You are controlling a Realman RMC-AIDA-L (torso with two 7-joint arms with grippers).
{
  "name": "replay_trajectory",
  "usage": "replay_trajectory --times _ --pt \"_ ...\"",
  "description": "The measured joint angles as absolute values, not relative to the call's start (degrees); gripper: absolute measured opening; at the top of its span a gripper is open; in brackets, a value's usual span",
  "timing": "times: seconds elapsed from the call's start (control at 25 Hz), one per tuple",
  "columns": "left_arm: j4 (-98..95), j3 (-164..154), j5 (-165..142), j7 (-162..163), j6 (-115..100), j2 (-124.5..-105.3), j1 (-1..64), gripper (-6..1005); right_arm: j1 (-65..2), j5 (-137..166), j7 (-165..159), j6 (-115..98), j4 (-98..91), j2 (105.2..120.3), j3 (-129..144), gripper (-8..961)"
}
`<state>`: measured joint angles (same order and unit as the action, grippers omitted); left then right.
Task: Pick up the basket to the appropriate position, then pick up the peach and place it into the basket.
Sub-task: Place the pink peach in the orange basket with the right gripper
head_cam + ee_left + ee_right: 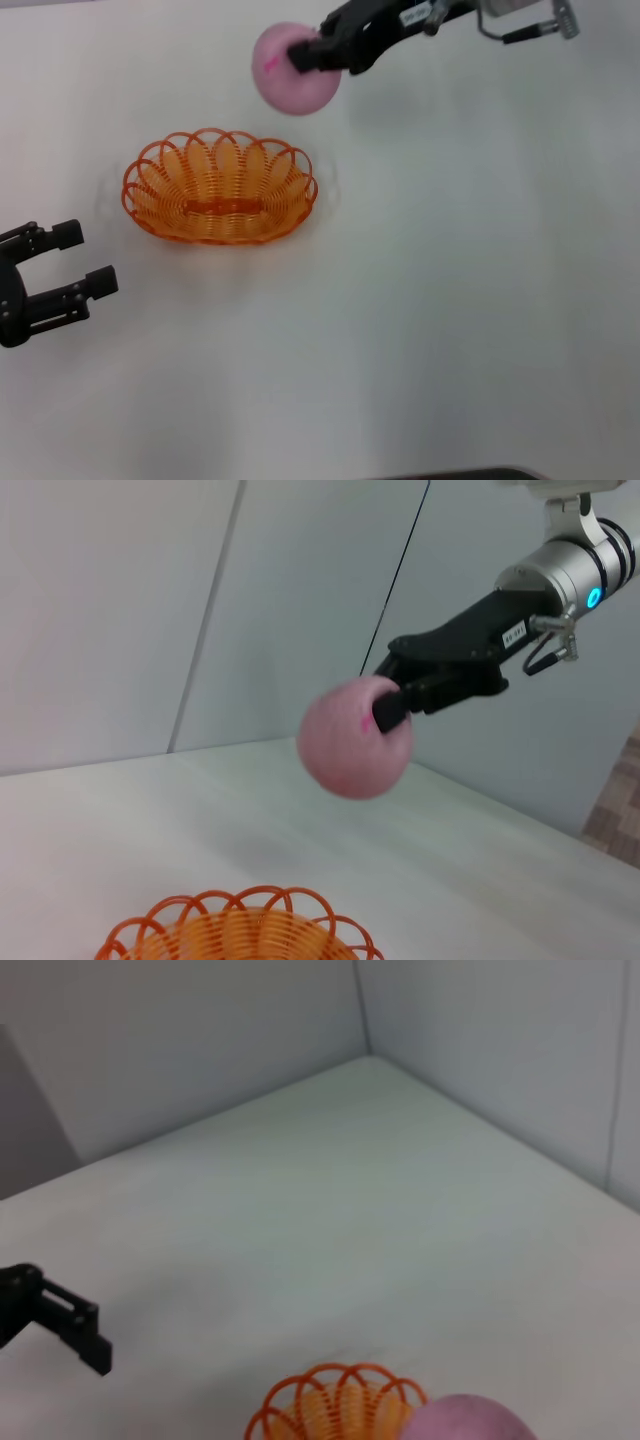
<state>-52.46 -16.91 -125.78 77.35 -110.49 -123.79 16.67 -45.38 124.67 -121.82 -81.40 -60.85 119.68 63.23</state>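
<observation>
Next, my right gripper lets go of the peach inside the orange basket, near the basket's middle (203, 202).
The orange openwork basket (220, 187) stands empty on the white table, left of centre; its rim also shows in the left wrist view (240, 930) and the right wrist view (335, 1405). My right gripper (305, 55) is shut on the pale-pink peach (285, 75) and holds it in the air beyond the basket's far right side. The left wrist view shows the peach (350, 742) clamped in the right gripper (390, 695) well above the table. My left gripper (75, 262) is open and empty near the table's left front, apart from the basket.
The white table (450, 300) spreads to the right of and in front of the basket. Pale walls (150, 600) stand behind the table's far edge.
</observation>
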Motion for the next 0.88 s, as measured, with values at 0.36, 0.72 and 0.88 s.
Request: replay_trajectory --times 0.36,0.72,0.88 --pt "-52.2 -16.87 -125.78 77.34 -110.48 -123.85 16.53 797 -45.29 121.94 -119.83 -75.21 -55.71 120.12 70.73 112" --pt "-51.97 -16.96 -125.81 77.47 -110.47 -123.86 16.52 798 -47.74 116.21 -113.66 -64.42 -43.55 120.28 79.09 114" --pt "-51.91 -17.04 -125.93 77.6 -110.47 -123.89 16.52 798 -48.13 112.65 -112.55 -60.37 -40.87 120.39 83.41 115"
